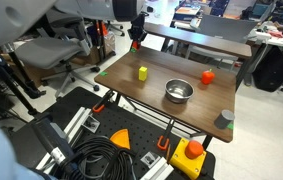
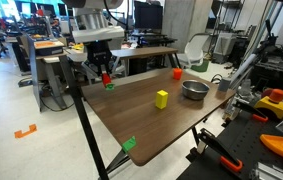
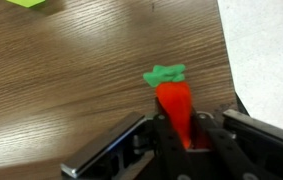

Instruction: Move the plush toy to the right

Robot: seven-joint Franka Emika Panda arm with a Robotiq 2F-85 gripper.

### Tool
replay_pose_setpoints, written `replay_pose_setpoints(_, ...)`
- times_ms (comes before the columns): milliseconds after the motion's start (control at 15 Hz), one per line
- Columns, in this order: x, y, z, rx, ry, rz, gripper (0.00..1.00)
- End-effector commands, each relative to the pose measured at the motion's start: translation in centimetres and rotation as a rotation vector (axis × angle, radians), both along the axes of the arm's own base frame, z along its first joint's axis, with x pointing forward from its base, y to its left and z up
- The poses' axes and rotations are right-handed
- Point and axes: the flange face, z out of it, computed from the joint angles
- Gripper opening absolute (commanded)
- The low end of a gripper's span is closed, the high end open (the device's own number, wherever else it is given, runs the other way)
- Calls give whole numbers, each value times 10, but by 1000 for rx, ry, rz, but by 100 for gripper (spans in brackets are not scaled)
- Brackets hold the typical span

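My gripper needs to let go of the plush toy on the wood [image 1: 165, 67] behind the steel bowl, between the yellow block and the orange-red lump.
The plush toy [image 3: 174, 105] is deep red with a green leafy tip, like a small carrot. My gripper [image 3: 178, 135] is shut on its red body, and the green tip sticks out ahead of the fingers. In both exterior views the gripper [image 1: 136, 40] [image 2: 106, 76] holds the toy [image 1: 136, 45] [image 2: 107, 80] low over one corner of the wooden table [image 1: 161, 70] [image 2: 151, 125]. I cannot tell whether the toy touches the tabletop.
A yellow block [image 1: 143, 72] [image 2: 161, 98] stands mid-table. A steel bowl [image 1: 179, 91] [image 2: 194, 89] sits beyond it. An orange-red lump [image 1: 207, 76] [image 2: 177, 72] lies near another edge. A grey cylinder [image 1: 225, 119] stands at a corner. The table edge [image 3: 231, 60] runs close beside the toy.
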Motion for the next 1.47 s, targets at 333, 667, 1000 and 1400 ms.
replay_pose_setpoints(333, 34, -137, 38, 26, 17, -193, 4)
replay_pose_setpoints(667, 33, -196, 12, -9, 72, -287, 4)
replay_pose_setpoints(1000, 23, -218, -35, -68, 132, -334, 4)
replay_pose_setpoints(1400, 18, -220, -59, -91, 148, -355, 42)
